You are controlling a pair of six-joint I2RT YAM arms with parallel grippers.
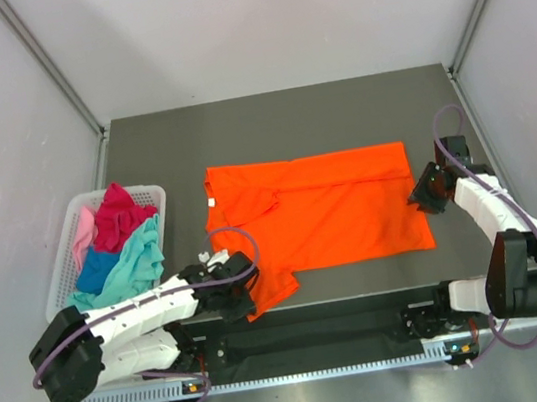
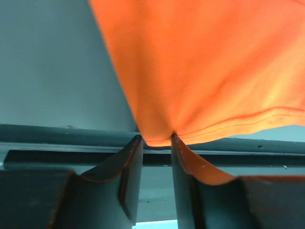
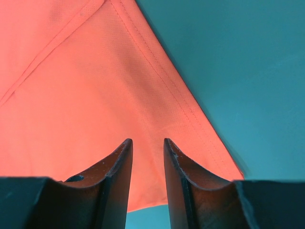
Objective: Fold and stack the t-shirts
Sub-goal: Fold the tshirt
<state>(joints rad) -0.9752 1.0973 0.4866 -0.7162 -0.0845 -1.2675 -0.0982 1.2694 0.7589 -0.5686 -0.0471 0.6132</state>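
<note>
The robot's right gripper will close on the near corner [image 1: 432,244] [image 3: 238,178] of the orange t-shirt's bottom hem, at the end farther from the basket.
A bright orange t-shirt [image 1: 320,208] lies partly folded in the middle of the dark table [image 1: 287,122], its far side turned in over the body. My left gripper [image 1: 247,283] is at its near-left sleeve by the table's front edge. In the left wrist view the orange cloth [image 2: 205,71] narrows down to a corner between the gripper's open tips [image 2: 157,139]. My right gripper [image 1: 421,190] rests at the shirt's right edge. Its jaws [image 3: 146,142] stand apart over flat, unwrinkled orange cloth [image 3: 86,86] near a hemmed corner.
A white lattice basket [image 1: 64,254] stands at the table's left edge. It holds a magenta shirt [image 1: 119,218], a pale pink one [image 1: 81,234] and a teal one [image 1: 141,260]. Grey walls enclose the table on three sides.
</note>
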